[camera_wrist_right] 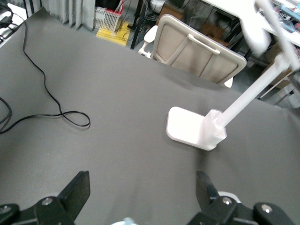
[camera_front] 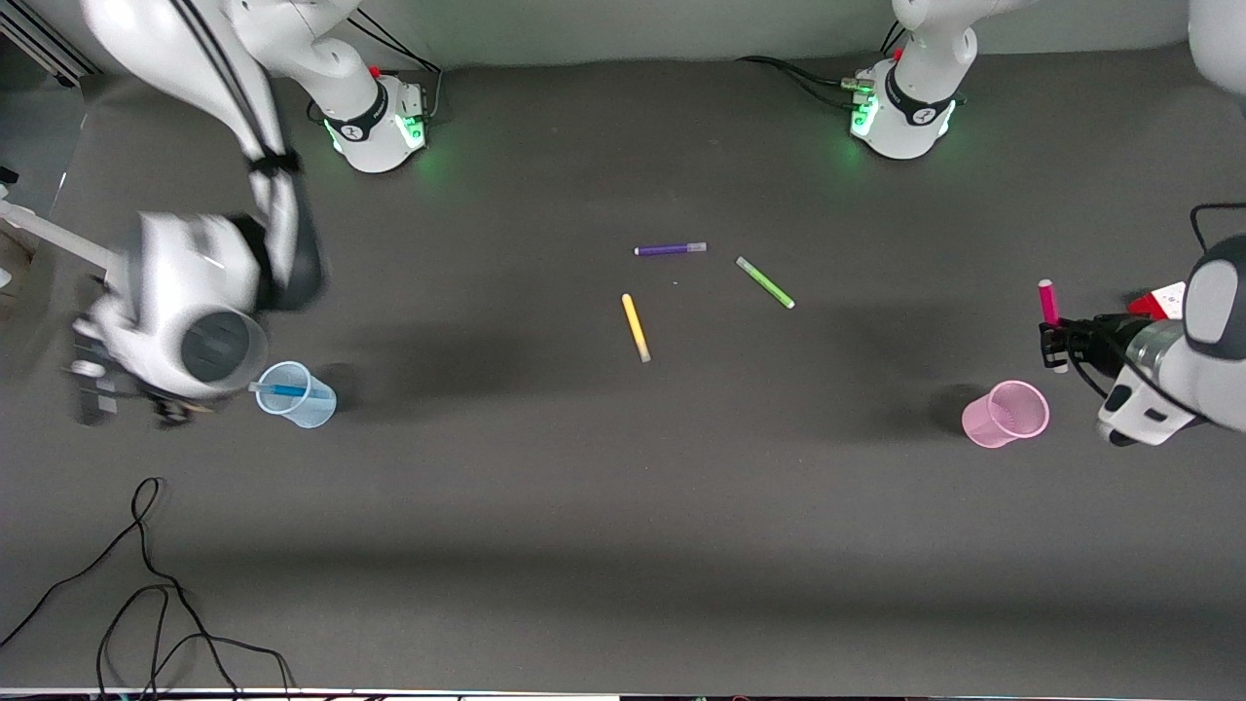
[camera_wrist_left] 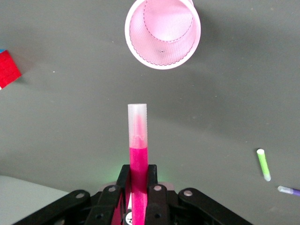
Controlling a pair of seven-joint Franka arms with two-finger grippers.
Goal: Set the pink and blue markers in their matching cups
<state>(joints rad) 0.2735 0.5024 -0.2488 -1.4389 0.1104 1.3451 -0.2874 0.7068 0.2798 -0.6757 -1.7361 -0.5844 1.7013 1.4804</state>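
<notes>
I will have my left gripper release the pink marker inside the pink mesh cup (camera_front: 1007,403) (camera_wrist_left: 162,41), so that it stays leaning upright against the rim of the cup.
The pink marker (camera_front: 1048,301) stands upright in my left gripper (camera_wrist_left: 138,176), which is shut on its magenta body with the pale cap (camera_wrist_left: 137,119) sticking out. This gripper hangs over bare table beside the pink mesh cup (camera_front: 1006,414), whose open mouth (camera_wrist_left: 162,33) shows in the left wrist view. The blue marker (camera_front: 281,390) lies slanted inside the pale blue cup (camera_front: 298,394) at the right arm's end of the table. My right gripper (camera_wrist_right: 143,187) is open with nothing between its fingers (camera_wrist_right: 78,188), and its hand (camera_front: 185,326) hangs just beside the blue cup.
A purple pen (camera_front: 670,249), a green pen (camera_front: 765,282) and a yellow pen (camera_front: 636,327) lie mid-table. A red block (camera_front: 1158,302) sits near the left arm's hand. A black cable (camera_front: 146,584) loops at the table's near corner, and a white stand base (camera_wrist_right: 194,129) rests close by.
</notes>
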